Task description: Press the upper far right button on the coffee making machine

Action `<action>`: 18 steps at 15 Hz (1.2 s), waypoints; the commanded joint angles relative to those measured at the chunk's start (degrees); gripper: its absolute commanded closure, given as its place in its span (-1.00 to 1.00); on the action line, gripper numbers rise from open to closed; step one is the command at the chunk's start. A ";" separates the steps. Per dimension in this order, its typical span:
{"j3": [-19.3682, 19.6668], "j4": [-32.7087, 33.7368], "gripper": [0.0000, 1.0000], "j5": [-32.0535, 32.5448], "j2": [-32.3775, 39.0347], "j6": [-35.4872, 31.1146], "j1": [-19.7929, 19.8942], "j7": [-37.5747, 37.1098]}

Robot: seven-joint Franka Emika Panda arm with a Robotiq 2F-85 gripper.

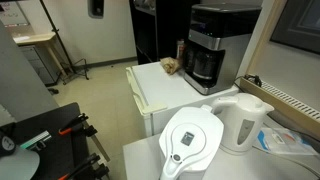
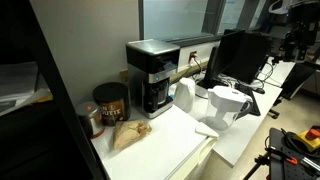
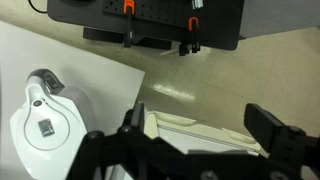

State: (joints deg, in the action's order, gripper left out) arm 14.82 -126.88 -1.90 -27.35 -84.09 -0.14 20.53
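Note:
The upper front (image 1: pixel 205 25) of the coffee making machine, above its carafe, is the next spot for my gripper to go to with its fingers closed, so that it presses the button.
The coffee making machine (image 1: pixel 215 45) is tall and boxy, black with a silver-grey front band. It stands at the back of a white counter (image 1: pixel 165 90) against the wall, with its dark glass carafe (image 1: pixel 205 66) below. It also shows in an exterior view (image 2: pixel 152 75). Its buttons are too small to tell apart. In the wrist view my gripper (image 3: pixel 200 135) is open and empty. It looks down over the counter's edge and the floor, away from the machine. I cannot make out the gripper in either exterior view.
A white water-filter jug (image 1: pixel 192 140) (image 3: pixel 45 110) and a white kettle (image 1: pixel 243 122) stand on the near table. A brown paper bag (image 2: pixel 128 135) and a dark tin (image 2: pixel 110 100) sit beside the machine. A black stand with orange clamps (image 3: pixel 160 25) is on the floor.

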 commanded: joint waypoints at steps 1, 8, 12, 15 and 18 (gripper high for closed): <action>-1.26 0.15 -1.00 -0.47 0.24 0.12 1.58 0.57; -1.26 0.17 -1.00 -0.47 0.24 0.12 1.58 0.57; -3.05 -0.49 -1.00 1.36 1.79 -5.45 1.57 0.51; -4.77 -1.20 -1.00 2.05 3.47 -10.59 1.14 0.31; -6.85 -2.62 -0.33 3.77 5.03 -18.24 0.74 0.15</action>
State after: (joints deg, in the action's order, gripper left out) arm 9.91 -128.36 -0.02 -23.64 -96.45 0.70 20.53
